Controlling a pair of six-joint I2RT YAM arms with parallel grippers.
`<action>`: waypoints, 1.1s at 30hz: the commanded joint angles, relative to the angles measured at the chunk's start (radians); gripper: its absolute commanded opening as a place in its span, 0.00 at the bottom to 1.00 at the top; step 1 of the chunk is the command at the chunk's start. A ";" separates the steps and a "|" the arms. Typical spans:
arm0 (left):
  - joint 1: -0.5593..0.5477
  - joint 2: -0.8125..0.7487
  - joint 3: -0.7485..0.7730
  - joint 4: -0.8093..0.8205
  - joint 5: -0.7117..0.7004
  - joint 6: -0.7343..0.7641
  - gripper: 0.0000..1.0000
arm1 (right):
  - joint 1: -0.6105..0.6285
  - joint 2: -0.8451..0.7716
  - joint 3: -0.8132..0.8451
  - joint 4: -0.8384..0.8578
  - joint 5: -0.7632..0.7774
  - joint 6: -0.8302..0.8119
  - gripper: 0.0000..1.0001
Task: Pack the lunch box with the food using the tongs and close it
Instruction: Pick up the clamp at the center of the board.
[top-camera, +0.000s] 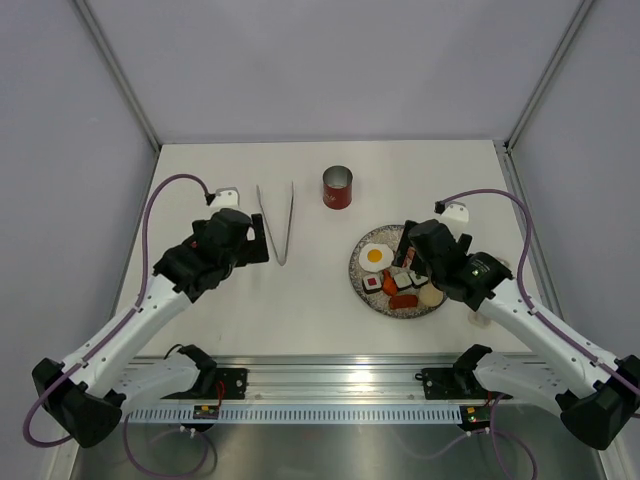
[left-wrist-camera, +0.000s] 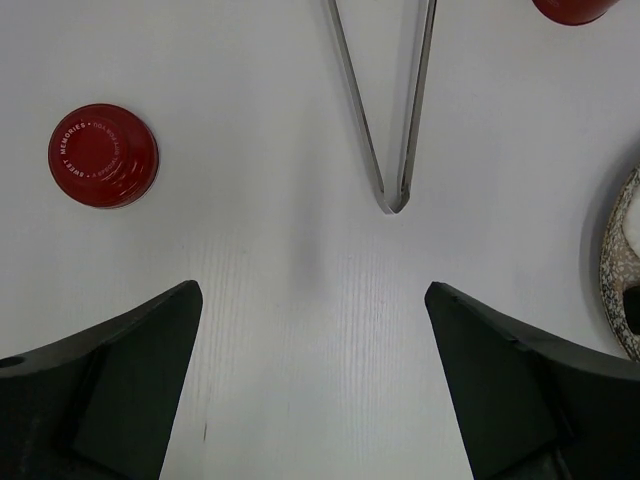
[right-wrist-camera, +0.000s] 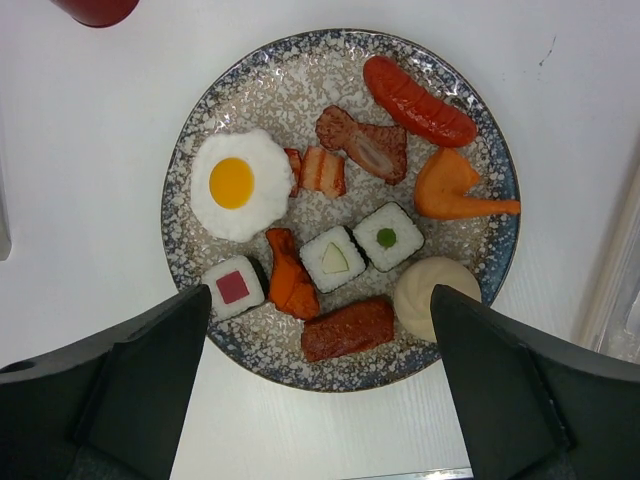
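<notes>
The robot's left gripper will close on the middle of one arm (top-camera: 289, 222) (left-wrist-camera: 424, 75) of the silver tongs, the arm nearer the red lunch box.
The silver tongs (top-camera: 281, 252) lie flat on the table, their joined end (left-wrist-camera: 392, 204) pointing at my left gripper (left-wrist-camera: 311, 290), which hangs open just short of it, holding nothing. The red lunch box (top-camera: 338, 188) stands upright and open at the back centre. Its red lid (left-wrist-camera: 103, 155) lies apart on the table to the left. The food fills the speckled plate (right-wrist-camera: 300, 60): fried egg (right-wrist-camera: 235, 185), sausage (right-wrist-camera: 418, 102), sushi rolls (right-wrist-camera: 333, 258), carrot piece (right-wrist-camera: 455, 190), bun (right-wrist-camera: 430, 297). My right gripper (right-wrist-camera: 320, 292) is open above the plate's near edge.
The plate (top-camera: 365, 290) sits right of centre, its edge (left-wrist-camera: 615, 260) also in the left wrist view. Grey walls enclose the table on three sides. A metal rail (top-camera: 330, 385) with both arm bases runs along the near edge.
</notes>
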 joint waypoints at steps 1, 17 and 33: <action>0.005 0.018 0.055 -0.006 0.008 0.004 0.99 | 0.008 -0.007 -0.007 0.000 0.034 0.014 0.99; 0.023 0.414 0.339 0.019 0.072 0.105 0.89 | 0.008 -0.050 0.023 -0.058 -0.009 0.035 0.99; 0.107 0.891 0.569 0.159 0.307 0.162 0.66 | 0.010 -0.188 0.036 -0.191 0.003 0.101 1.00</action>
